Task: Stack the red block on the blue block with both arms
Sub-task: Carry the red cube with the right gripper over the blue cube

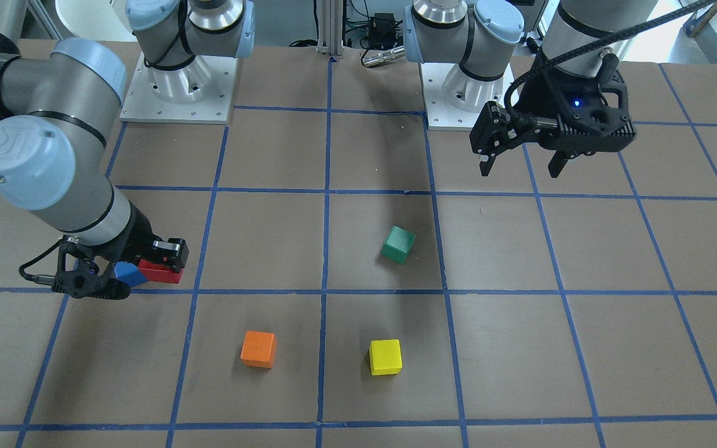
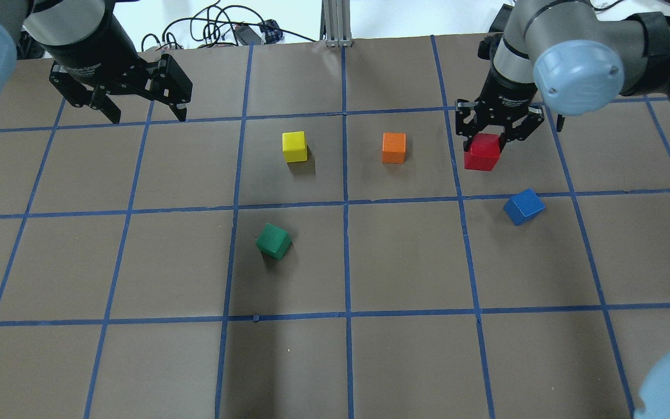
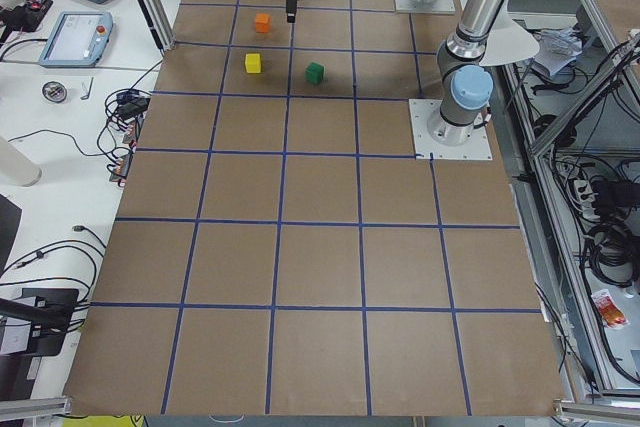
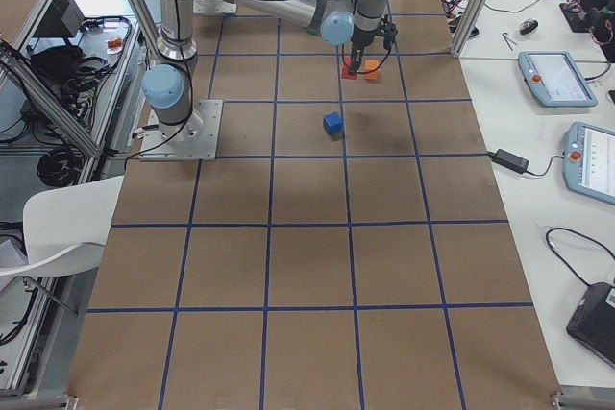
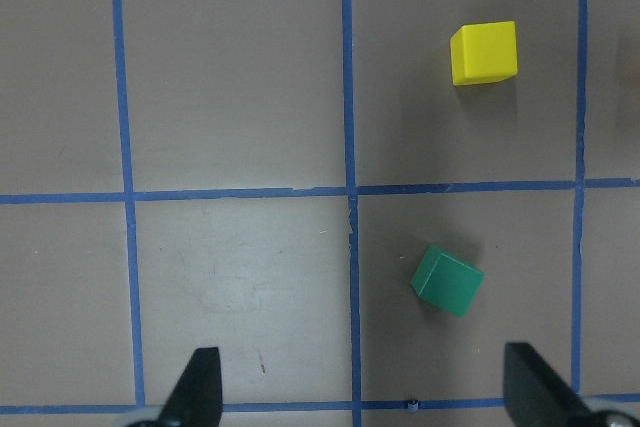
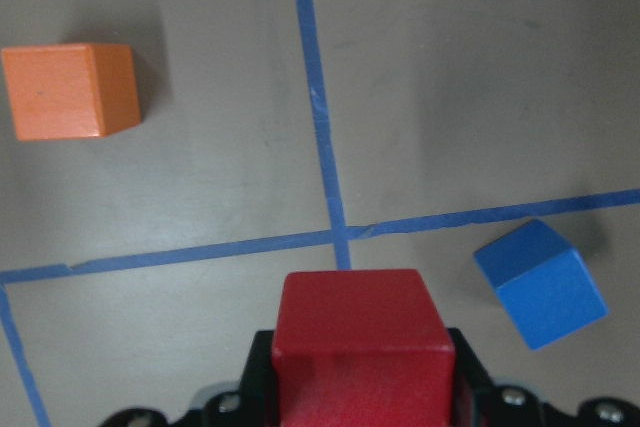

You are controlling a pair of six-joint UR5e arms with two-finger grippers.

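Observation:
My right gripper should set the red block down on top of the blue block (image 1: 119, 268) (image 6: 551, 298) next to the blue tape line.
My right gripper (image 2: 483, 142) is shut on the red block (image 2: 482, 152) and holds it a little above the table. In the right wrist view the red block (image 6: 362, 332) sits between the jaws at the bottom. The blue block (image 2: 524, 206) lies tilted on the table, nearer the robot and slightly to the right of the red one; it also shows in the right wrist view (image 6: 542, 282) and the front view (image 1: 128, 274). My left gripper (image 2: 120, 113) is open and empty, high over the far left of the table, with its fingertips (image 5: 200, 387) apart.
An orange block (image 2: 394, 148) sits just left of the red block. A yellow block (image 2: 294, 146) and a green block (image 2: 274, 241) lie mid-table, both in the left wrist view. Blue tape lines grid the brown table (image 2: 405, 361).

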